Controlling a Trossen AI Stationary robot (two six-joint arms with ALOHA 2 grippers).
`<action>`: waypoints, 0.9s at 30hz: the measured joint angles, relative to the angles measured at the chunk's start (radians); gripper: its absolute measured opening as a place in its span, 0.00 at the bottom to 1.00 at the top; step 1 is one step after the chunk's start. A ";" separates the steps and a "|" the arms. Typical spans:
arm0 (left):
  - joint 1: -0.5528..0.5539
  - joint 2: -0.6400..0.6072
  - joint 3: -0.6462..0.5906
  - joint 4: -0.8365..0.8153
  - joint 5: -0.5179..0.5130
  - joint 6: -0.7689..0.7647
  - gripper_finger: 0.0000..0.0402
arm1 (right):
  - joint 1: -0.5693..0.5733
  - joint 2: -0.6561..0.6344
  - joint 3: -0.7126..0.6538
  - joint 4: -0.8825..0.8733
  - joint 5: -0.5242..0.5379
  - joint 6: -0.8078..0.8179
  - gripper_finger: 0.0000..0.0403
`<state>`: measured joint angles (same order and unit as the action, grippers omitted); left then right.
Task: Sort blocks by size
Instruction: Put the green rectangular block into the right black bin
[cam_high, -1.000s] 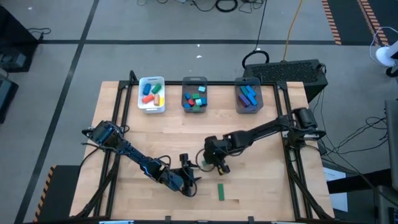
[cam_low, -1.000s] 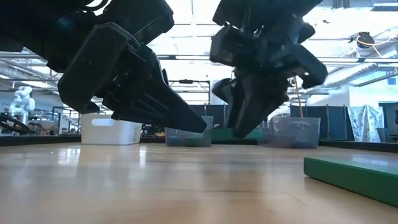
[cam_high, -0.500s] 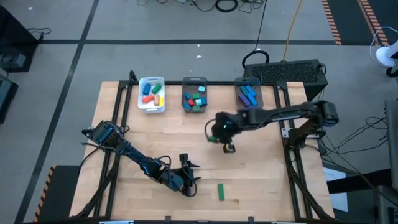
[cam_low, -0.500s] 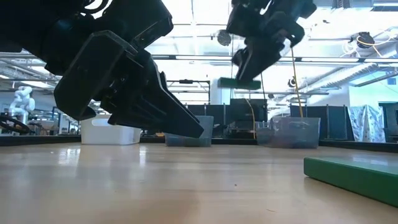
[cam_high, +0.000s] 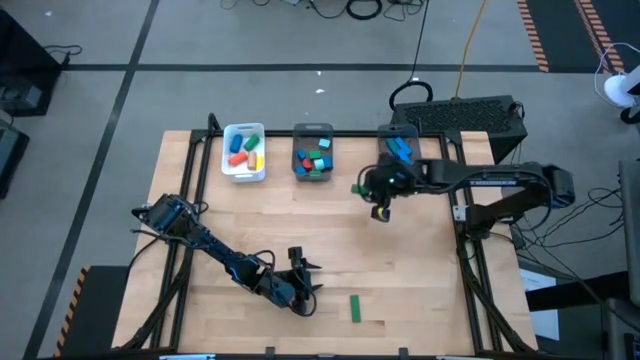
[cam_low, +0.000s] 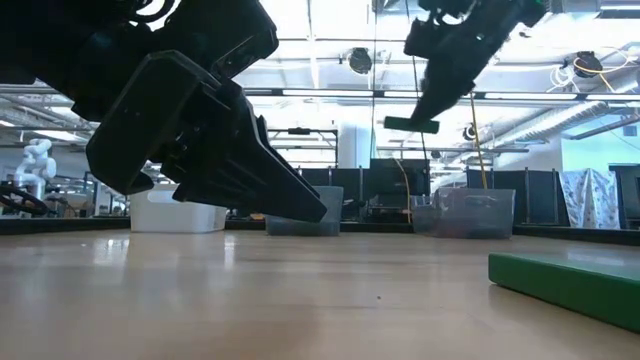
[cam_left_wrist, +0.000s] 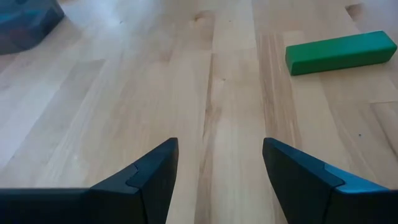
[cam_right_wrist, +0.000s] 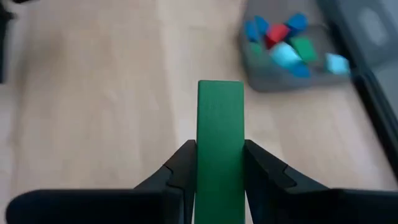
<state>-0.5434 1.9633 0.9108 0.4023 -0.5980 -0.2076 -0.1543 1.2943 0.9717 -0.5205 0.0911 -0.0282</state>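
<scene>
Next, my right gripper releases the green bar next to the blue blocks in the grey bin (cam_high: 398, 159) nearest that gripper, setting it free there.
My right gripper (cam_high: 370, 190) is high above the table, just in front of the right grey bin (cam_high: 399, 152). It is shut on a green bar (cam_right_wrist: 220, 124), which also shows in the low view (cam_low: 411, 124). My left gripper (cam_left_wrist: 221, 168) is open and empty, low over the table near its front edge (cam_high: 300, 290). A second green bar (cam_high: 354, 307) lies flat on the table just right of it and shows in the left wrist view (cam_left_wrist: 341, 52). Coloured blocks lie in the white tray (cam_high: 244, 152), the middle bin (cam_high: 313, 153) and the right bin. My right gripper pinches the green bar's two long sides (cam_right_wrist: 220, 163) between its two fingers (cam_right_wrist: 184, 167). The bar runs across the fingertips, crosswise to the downward-pointing fingers. It hangs level, lifted clear of the table.
The three containers stand in a row along the table's far edge. Bare wood lies between them and my left arm (cam_high: 200, 235). Dark frame rails (cam_high: 470, 215) run along the table's left and right sides.
My right gripper has risen from the table's middle with the green bar and gone toward the far right, up to the right grey bin. The bar is now lifted clear and stays level.
</scene>
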 joint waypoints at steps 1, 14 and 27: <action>0.000 0.000 0.000 0.000 0.000 -0.001 0.59 | -0.010 -0.016 -0.015 0.000 0.013 0.010 0.21; 0.002 0.000 0.000 0.012 -0.014 -0.055 0.59 | -0.221 -0.130 -0.173 0.117 0.148 0.098 0.21; 0.023 0.000 0.000 0.089 0.044 -0.075 0.46 | -0.511 -0.121 -0.275 0.228 0.054 0.125 0.21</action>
<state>-0.5200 1.9633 0.9112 0.4916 -0.5541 -0.2825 -0.6655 1.1732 0.6970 -0.2928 0.1447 0.0971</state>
